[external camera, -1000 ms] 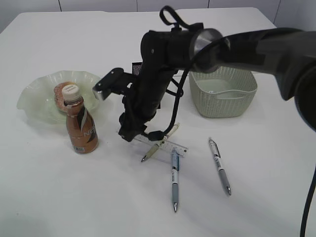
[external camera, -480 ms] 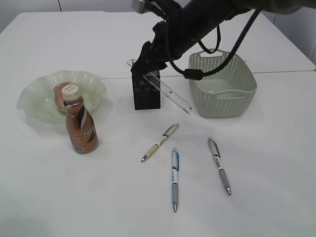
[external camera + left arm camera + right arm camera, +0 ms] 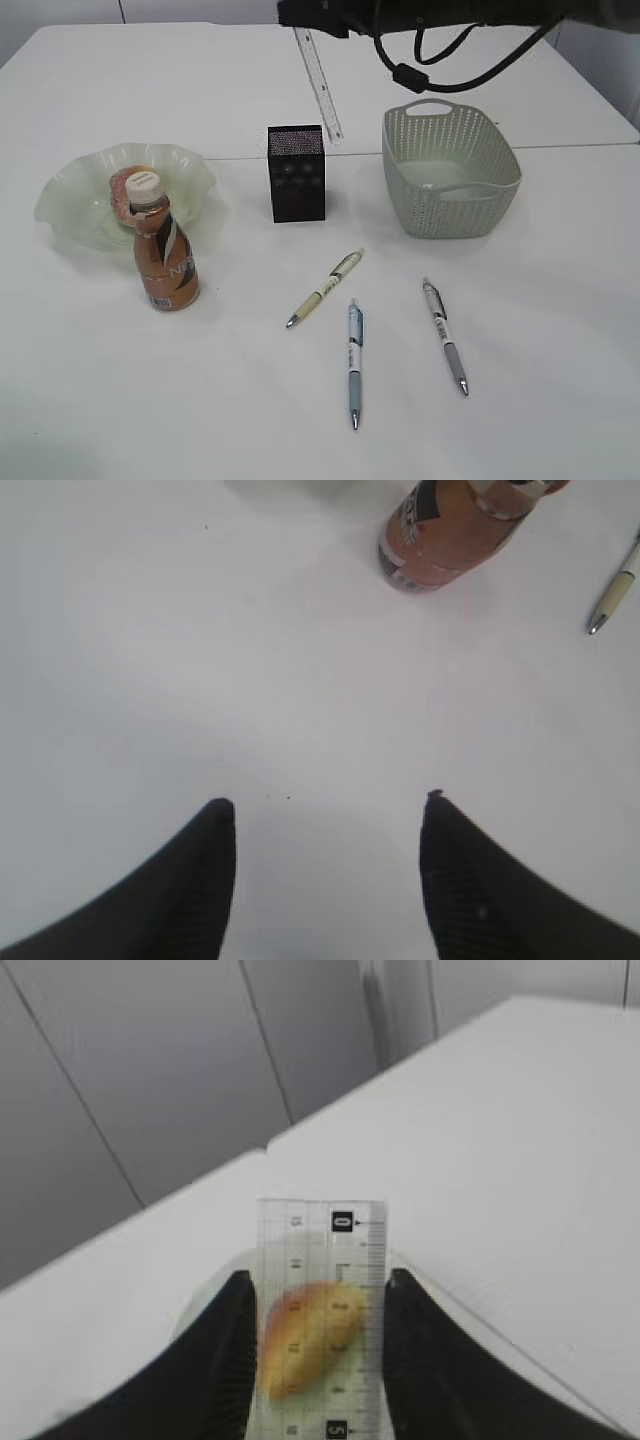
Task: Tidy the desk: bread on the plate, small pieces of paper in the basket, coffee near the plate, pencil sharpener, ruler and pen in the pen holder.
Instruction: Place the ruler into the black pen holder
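I should release the clear ruler, now hanging above and to the right of the black pen holder, from my right gripper inside the black pen holder, leaning [image 3: 292,132] against the holder's back rim.
My right gripper [image 3: 302,18] is shut on a clear ruler [image 3: 319,82], which hangs nearly upright above and just to the right of the black pen holder [image 3: 296,175]. In the right wrist view the ruler [image 3: 320,1250] sits between the fingers of the right gripper [image 3: 320,1278]. The bread [image 3: 124,187] lies on the pale green plate [image 3: 70,195]. The brown coffee bottle [image 3: 166,255] stands in front of the plate. Three pens lie on the table: a cream one [image 3: 325,288], a blue one [image 3: 354,365] and a grey one [image 3: 444,336]. My left gripper [image 3: 326,802] is open and empty over bare table. No pencil sharpener shows.
A green basket [image 3: 452,205] stands right of the pen holder. The left wrist view shows the coffee bottle [image 3: 450,530] at the top and a pen tip [image 3: 612,595] at the right edge. The right arm spans the top of the exterior view.
My right gripper took the ruler from the table by the pens and lifted it up and back. The ruler now hangs over the pen holder. The pens, bottle and plate stayed put.
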Robot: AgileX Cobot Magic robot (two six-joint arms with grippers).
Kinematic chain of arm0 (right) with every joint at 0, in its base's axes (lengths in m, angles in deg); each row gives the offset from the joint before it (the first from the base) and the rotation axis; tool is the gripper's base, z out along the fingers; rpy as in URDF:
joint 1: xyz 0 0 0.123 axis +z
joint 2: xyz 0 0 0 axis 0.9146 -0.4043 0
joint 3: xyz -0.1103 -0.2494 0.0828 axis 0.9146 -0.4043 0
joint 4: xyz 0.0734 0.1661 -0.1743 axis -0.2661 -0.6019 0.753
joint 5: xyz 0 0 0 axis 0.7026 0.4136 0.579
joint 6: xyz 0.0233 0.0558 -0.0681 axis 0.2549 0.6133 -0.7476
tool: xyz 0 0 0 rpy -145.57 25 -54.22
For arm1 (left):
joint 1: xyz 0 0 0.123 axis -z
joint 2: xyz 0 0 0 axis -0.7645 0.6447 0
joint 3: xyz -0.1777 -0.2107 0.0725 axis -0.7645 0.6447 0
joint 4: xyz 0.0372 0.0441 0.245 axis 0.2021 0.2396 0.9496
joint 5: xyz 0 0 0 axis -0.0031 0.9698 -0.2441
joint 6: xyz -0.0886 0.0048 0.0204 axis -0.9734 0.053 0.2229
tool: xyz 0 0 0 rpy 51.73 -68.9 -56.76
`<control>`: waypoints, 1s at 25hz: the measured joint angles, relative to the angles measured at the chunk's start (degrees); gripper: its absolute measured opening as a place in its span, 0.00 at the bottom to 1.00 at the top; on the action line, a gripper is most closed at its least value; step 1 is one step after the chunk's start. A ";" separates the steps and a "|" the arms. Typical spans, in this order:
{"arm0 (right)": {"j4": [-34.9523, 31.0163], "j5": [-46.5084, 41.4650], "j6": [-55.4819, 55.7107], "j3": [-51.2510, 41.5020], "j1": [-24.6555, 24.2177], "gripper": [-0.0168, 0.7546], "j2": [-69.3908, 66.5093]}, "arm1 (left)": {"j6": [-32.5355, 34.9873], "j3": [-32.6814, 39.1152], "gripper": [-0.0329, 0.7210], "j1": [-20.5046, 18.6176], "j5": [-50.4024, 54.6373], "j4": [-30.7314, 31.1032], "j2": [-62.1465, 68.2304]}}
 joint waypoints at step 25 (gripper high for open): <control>-19.69 3.15 -18.30 21.96 0.26 0.38 -22.45 | 0.00 0.00 0.62 0.00 4.89 0.21 0.00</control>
